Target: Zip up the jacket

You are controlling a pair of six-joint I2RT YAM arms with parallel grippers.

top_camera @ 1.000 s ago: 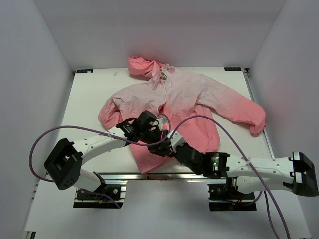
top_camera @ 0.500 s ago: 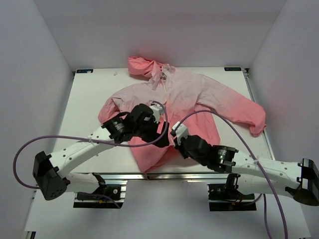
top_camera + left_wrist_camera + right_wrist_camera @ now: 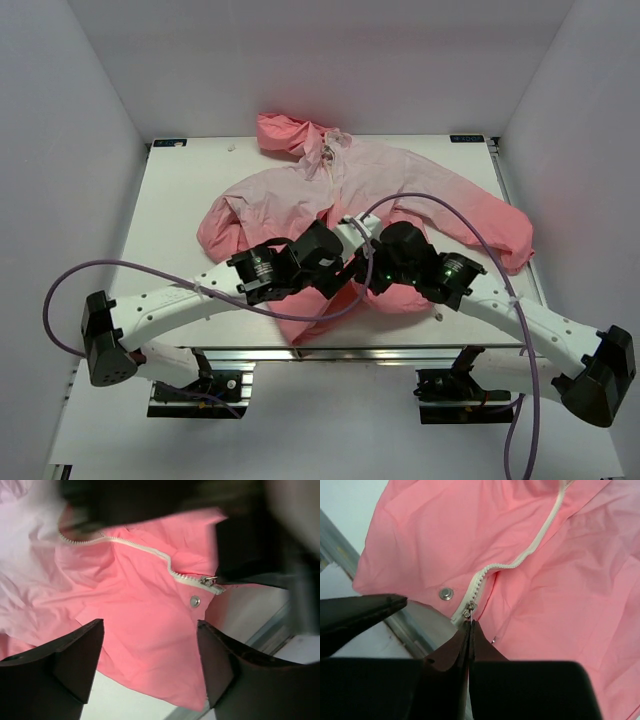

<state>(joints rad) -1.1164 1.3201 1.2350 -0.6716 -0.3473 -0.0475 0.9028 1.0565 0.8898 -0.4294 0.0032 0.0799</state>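
Note:
My left gripper should pinch the fabric at the snap (image 3: pixel 195 602) before my right gripper pulls the slider up, because the zipper's bottom end lies loose below the slider.
The pink jacket (image 3: pixel 400 185) lies spread on the white table (image 3: pixel 180 200), hood at the back, coral hem toward me. Its whitish zipper (image 3: pixel 520 559) runs down to a slider (image 3: pixel 468 611) near the hem, beside a metal snap (image 3: pixel 446 594). My right gripper (image 3: pixel 469 623) is shut on the slider's small metal pull, and in the top view it (image 3: pixel 362 275) is over the lower front. My left gripper (image 3: pixel 150 625) is open above coral fabric just beside it, holding nothing. The slider (image 3: pixel 210 581) and snap (image 3: pixel 195 600) show beyond its fingers (image 3: pixel 75 665).
A metal rail (image 3: pixel 330 352) runs along the table's near edge, right below the hem; it also shows in the right wrist view (image 3: pixel 340 550). White walls close in the left, right and back. Purple cables (image 3: pixel 100 270) loop off both arms.
Both arms have swung farther over the jacket's lower front. The right gripper now pinches the zipper pull, and the hem is drawn up and bunched.

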